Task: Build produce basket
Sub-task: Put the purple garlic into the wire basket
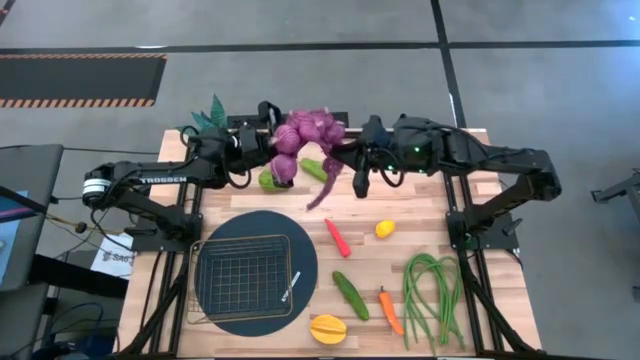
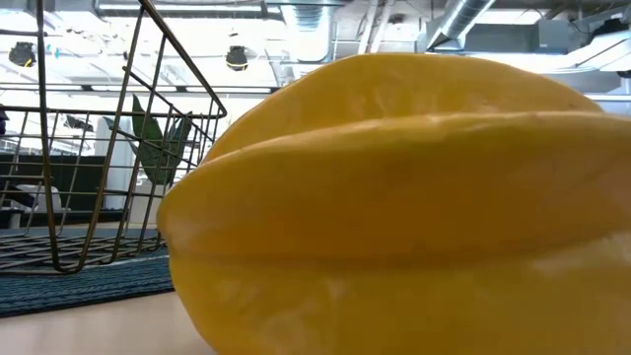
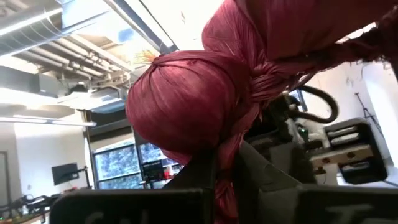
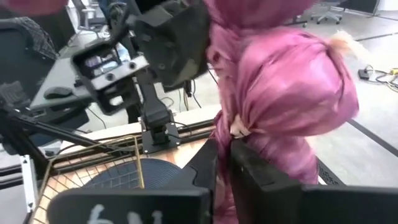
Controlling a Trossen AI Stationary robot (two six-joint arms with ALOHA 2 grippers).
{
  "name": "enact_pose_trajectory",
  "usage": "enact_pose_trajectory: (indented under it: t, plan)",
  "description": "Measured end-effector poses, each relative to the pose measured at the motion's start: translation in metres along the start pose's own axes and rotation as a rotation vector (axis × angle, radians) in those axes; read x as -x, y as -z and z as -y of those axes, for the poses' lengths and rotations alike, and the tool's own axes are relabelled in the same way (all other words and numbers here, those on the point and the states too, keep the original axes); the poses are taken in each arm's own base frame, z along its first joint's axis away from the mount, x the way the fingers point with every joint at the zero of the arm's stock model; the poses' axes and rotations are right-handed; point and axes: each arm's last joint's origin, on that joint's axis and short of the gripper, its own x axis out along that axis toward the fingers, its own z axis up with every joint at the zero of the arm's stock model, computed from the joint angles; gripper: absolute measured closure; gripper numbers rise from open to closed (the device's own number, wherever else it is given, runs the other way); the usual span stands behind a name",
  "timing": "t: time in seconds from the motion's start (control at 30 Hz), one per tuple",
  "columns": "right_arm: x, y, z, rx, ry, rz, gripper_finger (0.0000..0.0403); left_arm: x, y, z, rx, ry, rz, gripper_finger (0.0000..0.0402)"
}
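The robot's left gripper should release the purple garlic string in the far half of the wire basket (image 1: pixel 242 264).
The purple garlic string (image 1: pixel 305 133) is bunched between my two grippers over the table's far middle, and a loose tail (image 1: pixel 325 188) hangs from it. My left gripper (image 1: pixel 272 148) comes at it from the left and my right gripper (image 1: pixel 350 155) from the right; the left is shut on it, and the right is starting to let go. The wire basket (image 1: pixel 245 278) sits on a dark round mat (image 1: pixel 305 262) near the left front. In the low view the yellow-orange fruit (image 2: pixel 394 197) fills the picture, with the basket's wire wall (image 2: pixel 99 148) beside it. My left gripper (image 3: pixel 225 158) pinches a twisted strand (image 3: pixel 225 140) of the garlic string between its two fingers, just under a round ball (image 3: pixel 186 99). It comes roughly level from the table's left. The balls bulge beyond the fingertips. My right gripper (image 4: pixel 222 149) pinches a narrow strand (image 4: pixel 231 127) of the garlic string between its fingers, beside a pink-purple ball (image 4: pixel 292 81). It comes roughly level from the table's right. The string is held up between both grippers.
On the table lie a red pepper (image 1: pixel 338 237), lemon (image 1: pixel 385 229), cucumber (image 1: pixel 350 295), orange pepper (image 1: pixel 390 310), long green beans (image 1: pixel 435 295) and the yellow-orange fruit (image 1: pixel 328 328). Green peppers (image 1: pixel 270 180) (image 1: pixel 315 168) lie under the grippers. A potted plant (image 1: pixel 210 113) stands at the far left.
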Motion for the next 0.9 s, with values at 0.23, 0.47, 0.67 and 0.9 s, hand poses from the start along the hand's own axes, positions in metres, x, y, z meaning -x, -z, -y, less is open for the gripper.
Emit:
enact_pose_trajectory:
  t: [0.23, 0.47, 0.67, 0.9]
  plan:
    - [0.014, -0.01, 0.001, -0.008, -0.008, 0.041, 0.0295, 0.0, 0.003, -0.001, 0.017, -0.023, -0.035, 0.04]
    - [0.048, -0.03, 0.012, 0.07, 0.116, -0.011, 0.0215, 0.004, -0.002, -0.001, 0.025, -0.019, -0.062, 0.0401]
    - [0.093, -0.031, 0.039, 0.001, 0.407, -0.183, 0.02, 0.038, -0.032, 0.001, 0.028, -0.084, -0.324, 0.0401]
    - [0.131, -0.027, 0.062, -0.071, 0.538, -0.252, 0.0228, 0.099, -0.072, 0.027, 0.252, -0.077, -0.569, 0.0401]
